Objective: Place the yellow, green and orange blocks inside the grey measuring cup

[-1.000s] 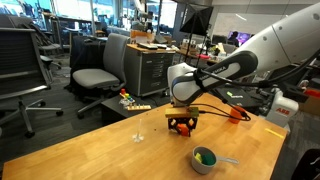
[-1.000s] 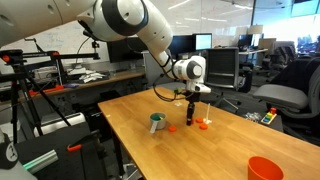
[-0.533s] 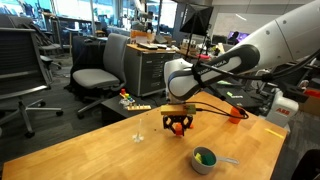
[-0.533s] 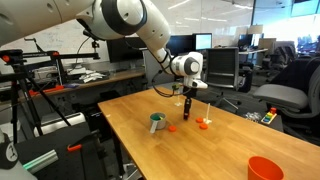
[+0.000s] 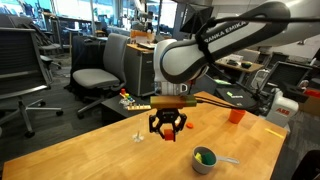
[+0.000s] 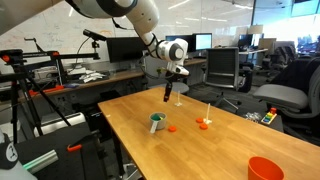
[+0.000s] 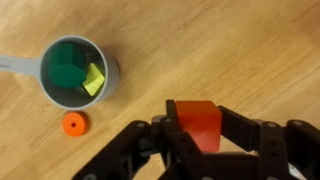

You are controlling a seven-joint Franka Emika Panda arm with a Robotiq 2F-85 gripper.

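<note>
Next, my gripper lets go of the orange block on the yellow block inside the grey measuring cup (image 5: 201,152) (image 7: 94,80), beside the green block.
My gripper (image 7: 196,128) is shut on the orange block (image 7: 196,125) and holds it in the air above the wooden table; it also shows in both exterior views (image 5: 167,124) (image 6: 167,94). The grey measuring cup (image 7: 110,75) lies to the upper left in the wrist view and holds the green block (image 7: 66,66) and the yellow block (image 7: 94,80). The cup also shows in both exterior views (image 5: 204,159) (image 6: 157,122). My gripper is off to one side of the cup, not over it.
A small orange round piece (image 7: 74,124) lies on the table beside the cup, also in an exterior view (image 6: 171,128). An orange cup (image 5: 236,115) stands near the table edge. A white peg on a whitish base stands mid-table.
My gripper has risen off the table with the orange block in it and moved sideways toward the measuring cup's side.
</note>
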